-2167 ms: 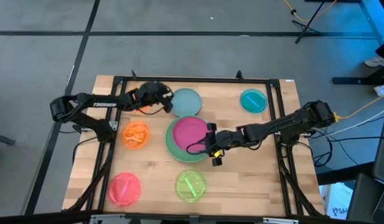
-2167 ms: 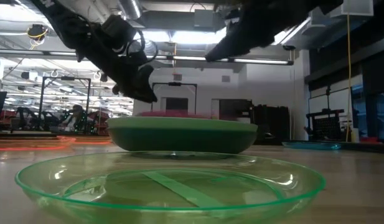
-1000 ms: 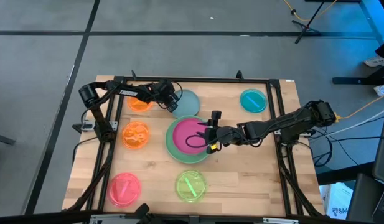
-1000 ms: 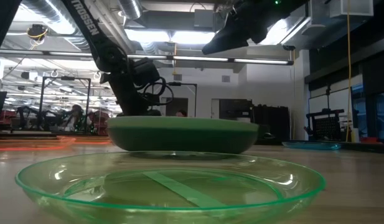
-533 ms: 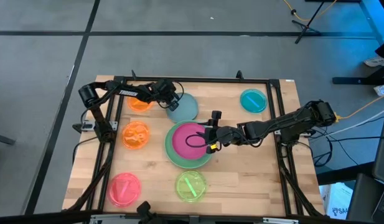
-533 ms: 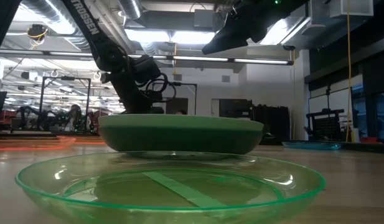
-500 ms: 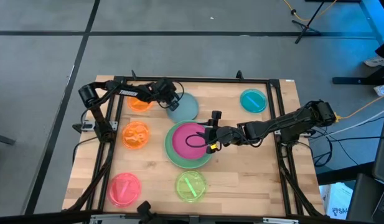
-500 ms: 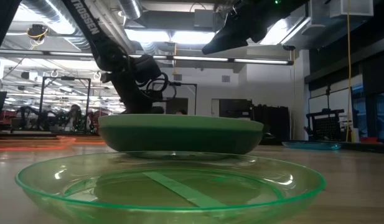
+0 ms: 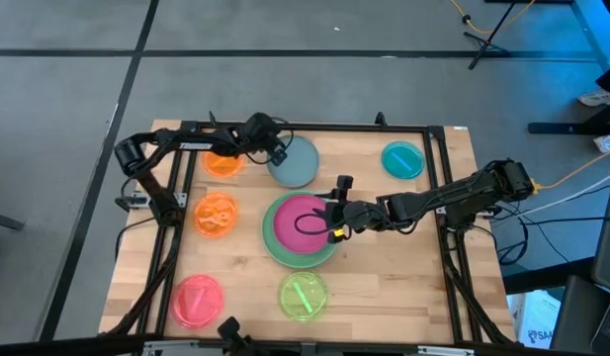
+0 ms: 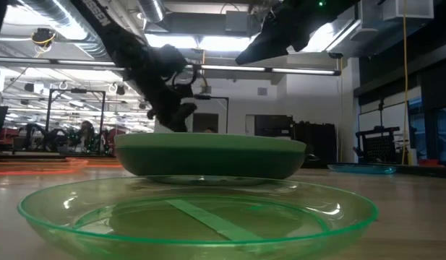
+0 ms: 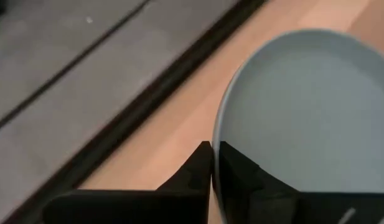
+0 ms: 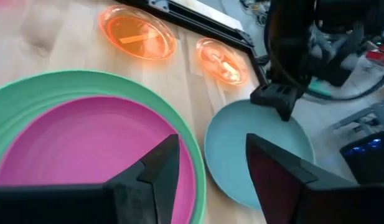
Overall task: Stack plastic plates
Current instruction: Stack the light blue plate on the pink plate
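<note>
Next, I release the pale blue plate on top of the magenta plate (image 9: 302, 227) inside the large green plate with my left gripper.
A pale blue plate (image 9: 298, 164) sits at the far middle of the table, with my left gripper (image 9: 276, 151) shut on its far-left rim. Just in front of it, a magenta plate (image 9: 301, 220) lies inside a large green plate (image 9: 273, 242). My right gripper (image 9: 330, 218) hovers open over the magenta plate's right side, touching nothing. In the right wrist view, its fingers (image 12: 160, 168) frame both the magenta plate (image 12: 86, 149) and the blue plate (image 12: 254, 158). My left gripper pinches the pale blue plate's rim (image 11: 215, 140) between its two fingers, one above the rim and one below. It comes from the table's left, slanting down. Whether the plate (image 11: 304, 106) is lifted clear of the table, I cannot tell.
Two orange plates (image 9: 221, 164) (image 9: 216, 214) lie at the left and a small teal one (image 9: 402, 159) at the far right. A pink plate (image 9: 197, 301) and a lime plate (image 9: 303, 295) lie near the front edge. A black frame (image 9: 305, 128) borders the table.
My left gripper has risen and drawn back a little toward the far edge, and the pale blue plate has shifted that way with it. Before that, the green and magenta stack slid slightly toward the near edge.
</note>
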